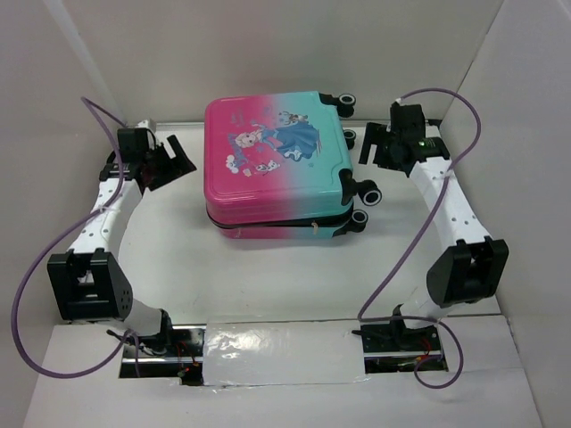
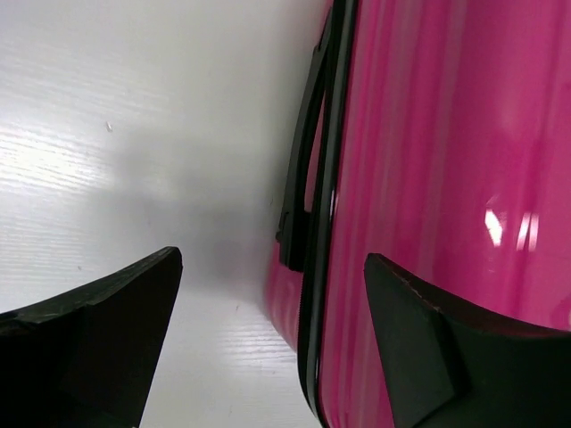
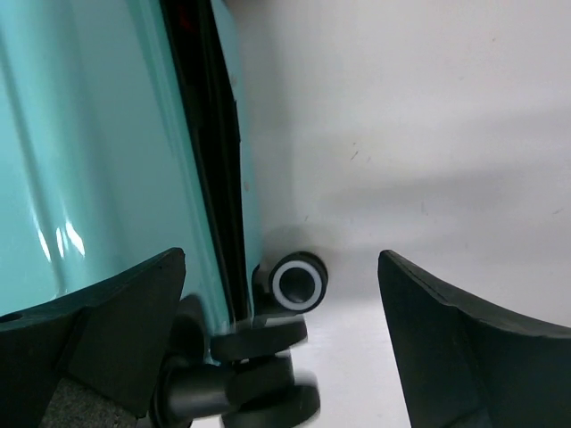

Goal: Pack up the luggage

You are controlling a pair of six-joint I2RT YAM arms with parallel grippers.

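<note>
The robot's right gripper should next go to the zipper pull (image 1: 315, 227) on the near side of the luggage, by the teal end, and close there.
The luggage (image 1: 272, 152) lies flat and closed in the middle of the white table, pink on its left half and teal on its right, cartoon print facing up. My left gripper (image 1: 186, 159) is open just off its pink left side; the left wrist view shows the pink shell (image 2: 428, 178) and its black side handle (image 2: 299, 196) between and beyond the open jaws (image 2: 272, 259), with nothing held. My right gripper (image 1: 364, 144) is open beside the teal end. The right wrist view shows the teal shell (image 3: 89, 134) and a black wheel (image 3: 299, 283) between its open jaws (image 3: 281, 254).
White walls (image 1: 53, 80) close in the table on the left, back and right. Purple cables (image 1: 40, 259) loop off both arms. A strip of silver tape (image 1: 277, 352) lies along the near edge between the arm bases. Black wheels (image 1: 368, 191) stick out from the luggage's right end.
</note>
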